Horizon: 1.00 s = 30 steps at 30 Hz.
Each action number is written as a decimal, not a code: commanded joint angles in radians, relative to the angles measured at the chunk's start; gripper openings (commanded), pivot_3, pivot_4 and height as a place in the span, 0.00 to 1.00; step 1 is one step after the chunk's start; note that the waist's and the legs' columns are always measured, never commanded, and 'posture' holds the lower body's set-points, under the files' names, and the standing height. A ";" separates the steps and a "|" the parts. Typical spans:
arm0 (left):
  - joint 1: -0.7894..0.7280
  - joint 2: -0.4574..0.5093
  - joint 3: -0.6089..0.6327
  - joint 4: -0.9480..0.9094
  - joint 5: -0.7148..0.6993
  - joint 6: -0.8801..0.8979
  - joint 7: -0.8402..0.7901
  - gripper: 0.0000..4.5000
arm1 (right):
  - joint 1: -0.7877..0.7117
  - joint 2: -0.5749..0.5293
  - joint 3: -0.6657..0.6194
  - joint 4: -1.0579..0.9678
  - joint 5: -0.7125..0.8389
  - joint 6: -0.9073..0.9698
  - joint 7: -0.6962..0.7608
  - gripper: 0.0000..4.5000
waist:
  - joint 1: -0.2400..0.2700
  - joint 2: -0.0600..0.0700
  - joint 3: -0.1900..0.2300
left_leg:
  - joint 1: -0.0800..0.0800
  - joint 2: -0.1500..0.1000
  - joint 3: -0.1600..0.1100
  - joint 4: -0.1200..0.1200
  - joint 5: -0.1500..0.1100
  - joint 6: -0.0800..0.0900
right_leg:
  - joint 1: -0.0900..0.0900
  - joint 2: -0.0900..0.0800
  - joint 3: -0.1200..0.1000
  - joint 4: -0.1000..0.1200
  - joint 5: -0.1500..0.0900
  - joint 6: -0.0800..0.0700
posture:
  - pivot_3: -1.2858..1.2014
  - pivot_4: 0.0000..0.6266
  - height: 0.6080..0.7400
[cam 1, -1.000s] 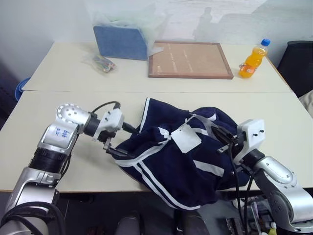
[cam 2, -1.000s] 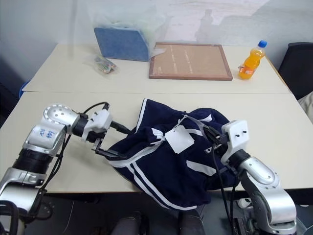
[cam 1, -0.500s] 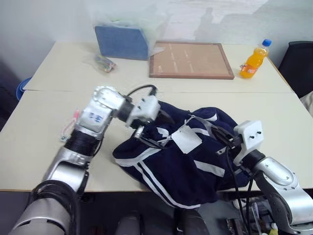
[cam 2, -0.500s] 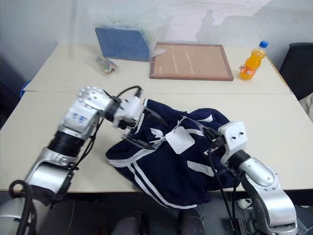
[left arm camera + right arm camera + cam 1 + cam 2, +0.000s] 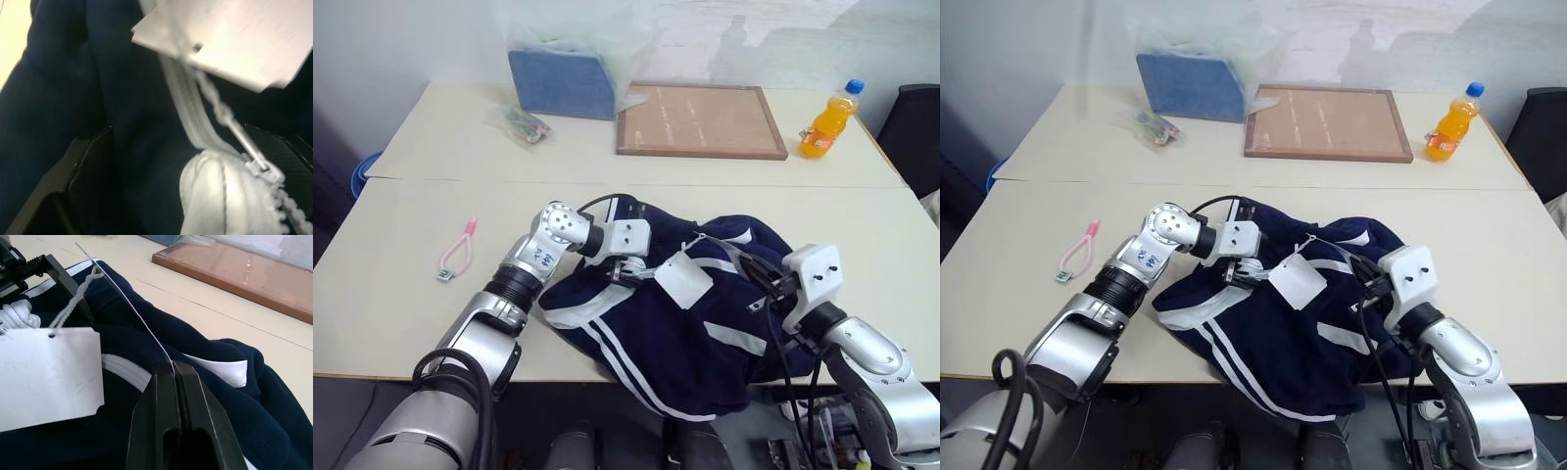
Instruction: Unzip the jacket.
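Observation:
Next, I let go of the paper tag with my right gripper and stretch the jacket by its hem (image 5: 785,365) before unzipping, because the zipper line curves across the bunched jacket.
The navy jacket (image 5: 666,328) with white stripes lies bunched at the table's near middle, and part of it hangs over the front edge. A white paper tag (image 5: 683,279) rests on top of it. My left gripper (image 5: 628,269) is on the jacket's upper left, just left of the tag. In the left wrist view it (image 5: 181,134) is open, with its black fingers (image 5: 88,171) either side of the white zipper line and the metal zipper pull (image 5: 250,152). My right gripper (image 5: 175,369) is at the jacket's right side, shut on a second white paper tag.
At the back of the table are a blue folded cloth in a clear bag (image 5: 563,78), a wooden-framed board (image 5: 700,119) and an orange drink bottle (image 5: 827,122). A small packet (image 5: 524,124) lies behind on the left. A pink item (image 5: 457,250) lies left of my left arm.
My left arm has swung right, from the jacket's left edge onto its top by the tag, uncovering the pink item. The right gripper has kept still and stayed shut.

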 commanded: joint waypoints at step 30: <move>0.109 0.057 0.114 -0.074 -0.072 0.046 -0.061 1.00 | 0.036 -0.052 0.051 -0.078 0.012 0.016 0.029 0.00 | -0.010 0.000 0.000 | 0.001 0.000 0.000 0.000 0.000 0.000 | 0.000 0.000 0.000 0.001 0.000 0.000 | 0.52 0.24 1.00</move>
